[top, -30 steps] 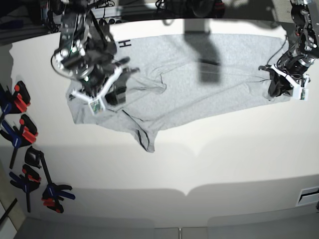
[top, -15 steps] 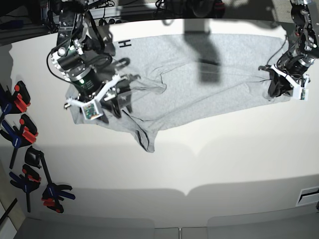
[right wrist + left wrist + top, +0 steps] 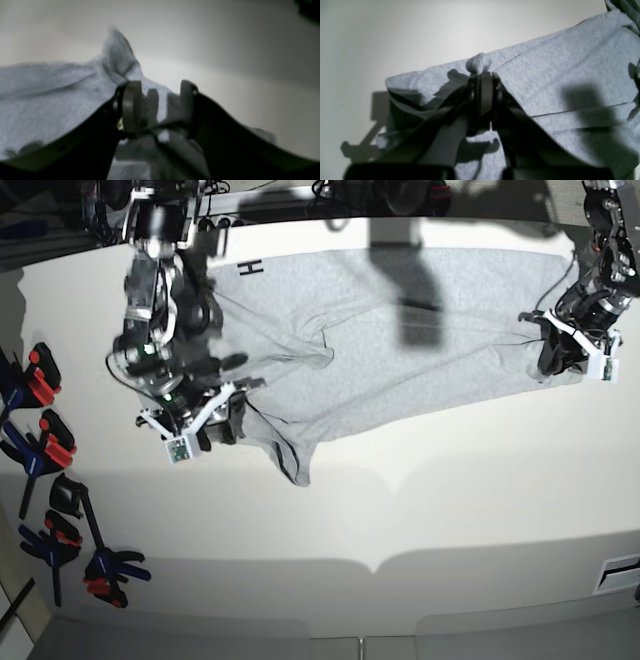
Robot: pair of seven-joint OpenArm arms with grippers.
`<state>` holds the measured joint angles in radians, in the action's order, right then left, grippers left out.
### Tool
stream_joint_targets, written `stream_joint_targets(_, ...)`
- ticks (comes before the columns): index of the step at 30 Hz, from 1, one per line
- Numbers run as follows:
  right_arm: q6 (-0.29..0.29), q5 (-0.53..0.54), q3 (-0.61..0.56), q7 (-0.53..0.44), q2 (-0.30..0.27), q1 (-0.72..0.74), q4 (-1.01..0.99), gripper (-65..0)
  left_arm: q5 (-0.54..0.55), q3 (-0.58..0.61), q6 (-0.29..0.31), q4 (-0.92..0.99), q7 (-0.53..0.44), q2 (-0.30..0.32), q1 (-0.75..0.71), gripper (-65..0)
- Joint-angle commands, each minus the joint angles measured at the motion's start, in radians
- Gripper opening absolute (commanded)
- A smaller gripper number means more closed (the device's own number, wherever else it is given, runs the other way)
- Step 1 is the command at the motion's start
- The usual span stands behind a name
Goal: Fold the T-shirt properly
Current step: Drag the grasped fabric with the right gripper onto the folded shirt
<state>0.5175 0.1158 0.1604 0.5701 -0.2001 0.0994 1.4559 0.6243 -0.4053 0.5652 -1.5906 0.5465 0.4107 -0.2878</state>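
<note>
The inner end of the folded point (image 3: 284, 429) (image 3: 117, 77) at the far edge of the light grey T-shirt should be gripped next by my right gripper.
The light grey T-shirt (image 3: 400, 350) lies spread and wrinkled across the back of the white table, with a black letter (image 3: 250, 268) showing at its far left edge. My left gripper (image 3: 552, 358) is at the shirt's right end. In the left wrist view it (image 3: 481, 75) is shut on a small pinch of grey fabric (image 3: 478, 63). My right gripper (image 3: 225, 422) is at the shirt's near-left edge. In the right wrist view it (image 3: 160, 105) is open, with its jaws apart over the shirt's edge (image 3: 50, 95).
Several blue, red and black spring clamps (image 3: 45, 455) lie along the table's left edge. A folded point of the shirt (image 3: 295, 470) reaches toward the front. Bare white table (image 3: 400, 520) fills the front half. Cables and dark gear (image 3: 330, 195) sit behind the table.
My right arm has swung toward the front left, from the shirt's upper-left area to its near-left edge. The left arm and its grip have not moved.
</note>
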Motion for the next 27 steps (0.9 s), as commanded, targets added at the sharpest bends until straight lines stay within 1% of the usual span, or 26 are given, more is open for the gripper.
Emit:
stream_joint_targets(1,0.006,0.018,0.002,-0.022,-0.008,0.045,-0.022,-41.0,0.016,-0.007,0.003,-0.018,-0.028,0.016,0.005,-65.0)
stream_joint_targets(4,0.061,0.019,0.002,-0.02,-0.008,0.089,-0.111,-41.0,0.016,-0.007,0.003,-0.018,-0.028,0.016,0.005,-65.0)
stream_joint_targets(6,0.116,0.019,-0.001,-0.02,-0.008,0.101,-0.142,-41.0,0.016,-0.007,0.003,-0.018,-0.028,0.016,0.005,-65.0)
stream_joint_targets(8,0.147,0.019,-0.013,-0.02,-0.008,0.102,-0.148,-41.0,0.016,-0.007,0.003,-0.018,-0.029,0.016,0.005,-65.0)
stream_joint_targets(16,0.149,0.021,-0.068,-0.006,-0.008,0.097,-0.148,-41.0,0.016,-0.007,0.003,-0.018,-0.046,0.016,0.005,-65.0)
stream_joint_targets(17,0.149,0.032,-0.071,0.0,-0.008,0.097,-0.148,-41.0,0.016,-0.007,0.003,-0.018,-0.046,0.016,0.005,-65.0)
stream_joint_targets(20,0.15,0.11,-0.071,0.032,-0.008,0.099,-0.147,-41.0,0.016,-0.007,0.003,-0.018,-0.046,0.016,0.005,-65.0)
stream_joint_targets(22,0.166,0.145,-0.071,0.048,-0.008,0.1,-0.147,-41.0,0.016,-0.007,0.003,-0.018,-0.046,0.016,0.005,-65.0)
stream_joint_targets(23,0.181,0.155,-0.071,0.049,-0.008,0.1,-0.147,-41.0,0.015,-0.007,0.003,-0.018,-0.046,0.016,0.005,-65.0)
stream_joint_targets(27,0.181,0.154,-0.071,0.049,-0.008,0.1,-0.147,-41.0,0.016,-0.007,0.003,-0.018,-0.046,0.016,0.005,-65.0)
